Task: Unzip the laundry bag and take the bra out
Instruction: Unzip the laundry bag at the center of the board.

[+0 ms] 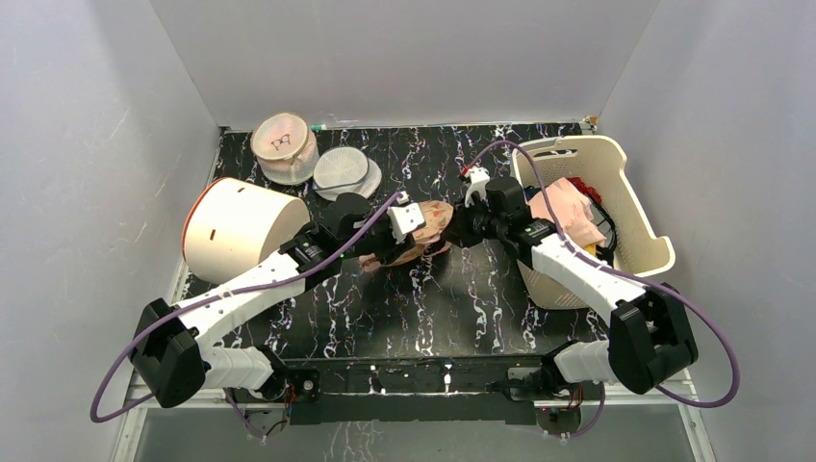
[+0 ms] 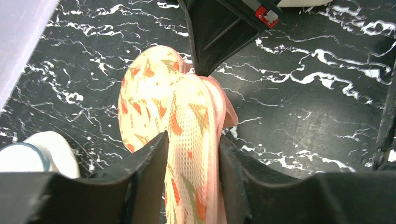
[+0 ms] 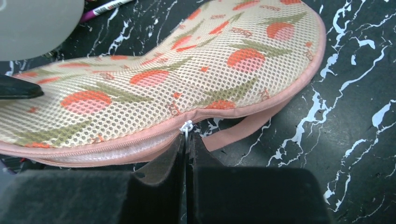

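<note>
The robot's left gripper is straddling a wide fold of mesh, so it should open and pinch the zip's edges (image 2: 215, 126) to hold the laundry bag steady against the zip pull.
The laundry bag (image 1: 430, 227), peach mesh with red prints and pink trim, is held on edge at the table's middle. My left gripper (image 1: 416, 237) is partly open around one lobe of it; in the left wrist view the bag (image 2: 159, 93) stands between my fingers (image 2: 192, 140). My right gripper (image 1: 460, 231) is shut on the white zip pull (image 3: 187, 126) at the bag's waist (image 3: 187, 70), its jaws pressed together (image 3: 187, 140). It also shows in the left wrist view (image 2: 203, 70). The zip left of the pull is open. The bra is hidden.
A cream laundry basket (image 1: 637, 183) with clothes stands at the right. A round pink mesh pouch (image 1: 284, 144) and a round white mesh pouch (image 1: 346, 169) sit at the back left. A cream cylinder (image 1: 241, 226) lies at the left. A pink strap (image 3: 247, 128) hangs off the bag.
</note>
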Robot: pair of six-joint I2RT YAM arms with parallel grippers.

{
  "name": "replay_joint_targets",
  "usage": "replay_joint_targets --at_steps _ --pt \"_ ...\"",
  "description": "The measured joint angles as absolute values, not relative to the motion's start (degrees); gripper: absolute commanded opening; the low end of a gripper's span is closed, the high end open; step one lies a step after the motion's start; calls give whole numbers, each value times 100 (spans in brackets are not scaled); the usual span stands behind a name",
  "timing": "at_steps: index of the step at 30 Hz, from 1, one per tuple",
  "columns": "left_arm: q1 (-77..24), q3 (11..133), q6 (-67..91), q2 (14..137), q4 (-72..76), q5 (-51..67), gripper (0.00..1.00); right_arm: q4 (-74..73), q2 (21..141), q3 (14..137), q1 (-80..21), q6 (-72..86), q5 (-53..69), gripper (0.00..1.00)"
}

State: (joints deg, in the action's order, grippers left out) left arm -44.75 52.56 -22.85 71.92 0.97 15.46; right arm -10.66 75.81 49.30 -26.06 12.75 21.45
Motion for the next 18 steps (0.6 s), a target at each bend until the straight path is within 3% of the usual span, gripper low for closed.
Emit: replay_joint_targets --at_steps 14,18 --pt "-4475 5260 -2196 7404 -34 1844 52 -1197 7461 5454 -3391 1717 2239 0" --pt "-4475 5260 -2189 7422 -51 1846 43 -1227 7461 5546 -3446 1730 2220 0"
